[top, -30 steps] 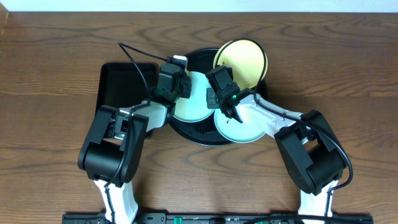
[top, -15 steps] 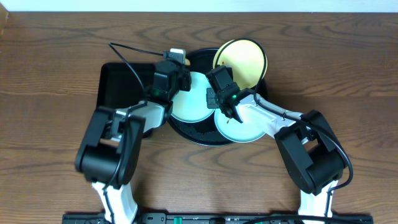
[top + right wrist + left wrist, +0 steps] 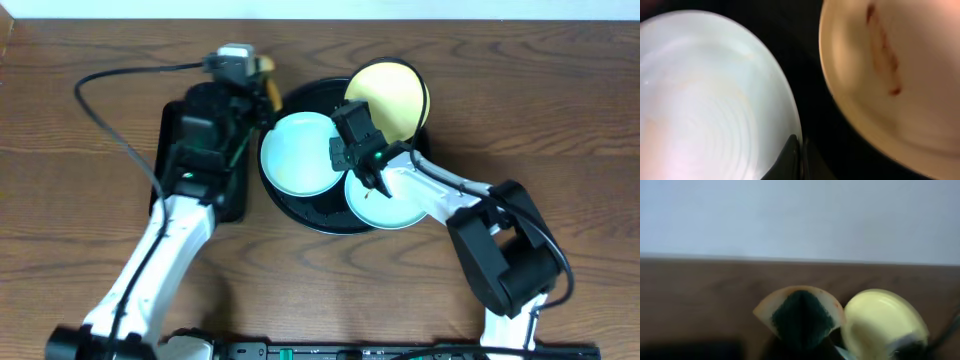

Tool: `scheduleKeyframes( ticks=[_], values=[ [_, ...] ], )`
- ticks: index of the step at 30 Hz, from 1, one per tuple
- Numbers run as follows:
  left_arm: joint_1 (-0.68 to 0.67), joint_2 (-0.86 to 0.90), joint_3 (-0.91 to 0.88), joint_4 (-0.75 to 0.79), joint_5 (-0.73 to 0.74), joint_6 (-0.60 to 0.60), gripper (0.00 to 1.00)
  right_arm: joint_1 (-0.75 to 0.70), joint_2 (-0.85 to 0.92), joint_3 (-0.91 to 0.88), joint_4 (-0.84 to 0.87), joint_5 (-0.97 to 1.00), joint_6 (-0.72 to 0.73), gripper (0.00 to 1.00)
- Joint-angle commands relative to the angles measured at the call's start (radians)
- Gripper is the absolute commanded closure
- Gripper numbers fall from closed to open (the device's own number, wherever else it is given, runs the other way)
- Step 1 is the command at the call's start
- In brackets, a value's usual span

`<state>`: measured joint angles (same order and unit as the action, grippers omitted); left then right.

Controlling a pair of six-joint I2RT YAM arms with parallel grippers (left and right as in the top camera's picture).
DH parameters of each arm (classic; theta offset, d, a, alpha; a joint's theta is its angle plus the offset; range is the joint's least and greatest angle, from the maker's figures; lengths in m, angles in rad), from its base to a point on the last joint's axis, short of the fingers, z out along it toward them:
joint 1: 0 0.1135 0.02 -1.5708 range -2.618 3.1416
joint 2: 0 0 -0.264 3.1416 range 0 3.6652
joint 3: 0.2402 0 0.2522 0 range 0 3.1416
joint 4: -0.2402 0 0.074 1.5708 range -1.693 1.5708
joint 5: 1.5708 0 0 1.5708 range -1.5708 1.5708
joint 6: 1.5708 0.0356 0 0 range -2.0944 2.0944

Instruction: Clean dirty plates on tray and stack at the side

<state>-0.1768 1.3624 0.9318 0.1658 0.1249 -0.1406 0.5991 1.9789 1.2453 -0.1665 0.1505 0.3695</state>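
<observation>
The robot's right gripper needs to release its mint-blue plate on the bare wood-grain tabletop out (image 3: 507,130) past the pale yellow plate.
Three plates lie on the round black tray (image 3: 312,218). One mint-blue plate (image 3: 298,155) is at its left, and a second mint-blue plate (image 3: 388,207) sits at the front right, partly under my right arm. The pale yellow plate (image 3: 398,92) leans at the back right and shows a brown smear (image 3: 885,50). My right gripper (image 3: 345,152) is shut on the right rim of the left mint-blue plate (image 3: 715,100). My left gripper (image 3: 258,88) hovers beyond the tray's left edge. It is shut on a yellow sponge (image 3: 800,312) with a dark green scouring face.
A smaller rectangular black tray (image 3: 190,135) lies left of the round tray, under my left arm. A black cable (image 3: 110,75) loops over the table at the back left. Wood-grain tabletop (image 3: 540,110) spreads to the right and left.
My left arm has lifted off the left mint-blue plate and swung back and left with the sponge, uncovering that plate. The right arm has stayed put.
</observation>
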Motion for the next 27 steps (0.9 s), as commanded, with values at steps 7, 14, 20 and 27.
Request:
scheduleKeyframes(
  ticks=[7, 14, 20, 27],
  values=[
    [0.2, -0.061, 0.002, -0.393, -0.005, -0.197, 0.92, 0.011, -0.295, 0.04, -0.01, 0.233, -0.381, 0.99],
    [0.306, -0.034, 0.002, -0.547, -0.005, -0.198, 0.92, 0.064, -0.375, 0.04, -0.004, 0.447, -0.558, 0.99],
    [0.345, 0.012, 0.002, -0.634, -0.004, -0.197, 0.92, 0.151, -0.353, 0.039, 0.057, 0.716, -0.659, 0.99],
    [0.345, 0.091, 0.002, -0.658, 0.045, -0.164, 0.92, 0.24, -0.285, 0.039, 0.181, 0.968, -0.678, 0.99]
  ],
)
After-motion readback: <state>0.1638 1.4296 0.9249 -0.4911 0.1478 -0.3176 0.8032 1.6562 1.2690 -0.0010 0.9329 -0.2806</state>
